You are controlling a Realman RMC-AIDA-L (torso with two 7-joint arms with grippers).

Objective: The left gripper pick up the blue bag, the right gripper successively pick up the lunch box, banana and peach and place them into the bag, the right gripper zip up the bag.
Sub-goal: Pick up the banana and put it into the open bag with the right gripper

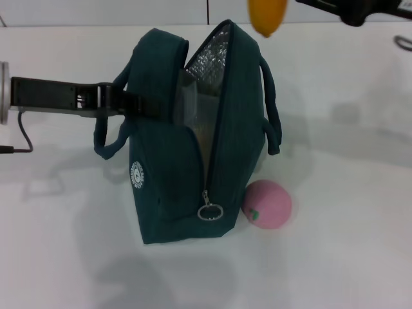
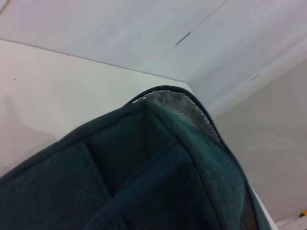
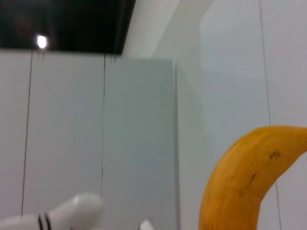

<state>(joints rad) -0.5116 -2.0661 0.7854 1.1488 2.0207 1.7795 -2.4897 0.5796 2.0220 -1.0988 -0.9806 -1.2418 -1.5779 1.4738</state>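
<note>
I need to use my right gripper to release the banana on top of the lunch box that is inside the blue bag's opening (image 1: 205, 121).
The blue bag (image 1: 174, 174) stands upright on the white table with its zip open and the silver foil lining showing. It fills much of the lower half of the left wrist view (image 2: 144, 182). My left gripper (image 1: 138, 105) reaches in from the left and is shut on the bag's left side by the handle. The banana (image 1: 267, 14) hangs in the air above the far end of the bag's opening, and also shows in the right wrist view (image 3: 249, 182). My right gripper (image 1: 309, 4), at the top edge, holds it. The peach (image 1: 267, 203) lies on the table against the bag's front right corner. A pale clear shape (image 1: 193, 103) inside the opening looks like the lunch box.
The white table (image 1: 347, 257) spreads around the bag, with a wall behind it. A black cable (image 1: 22, 138) hangs from my left wrist at the far left. The zip's ring pull (image 1: 210, 212) hangs at the bag's near end.
</note>
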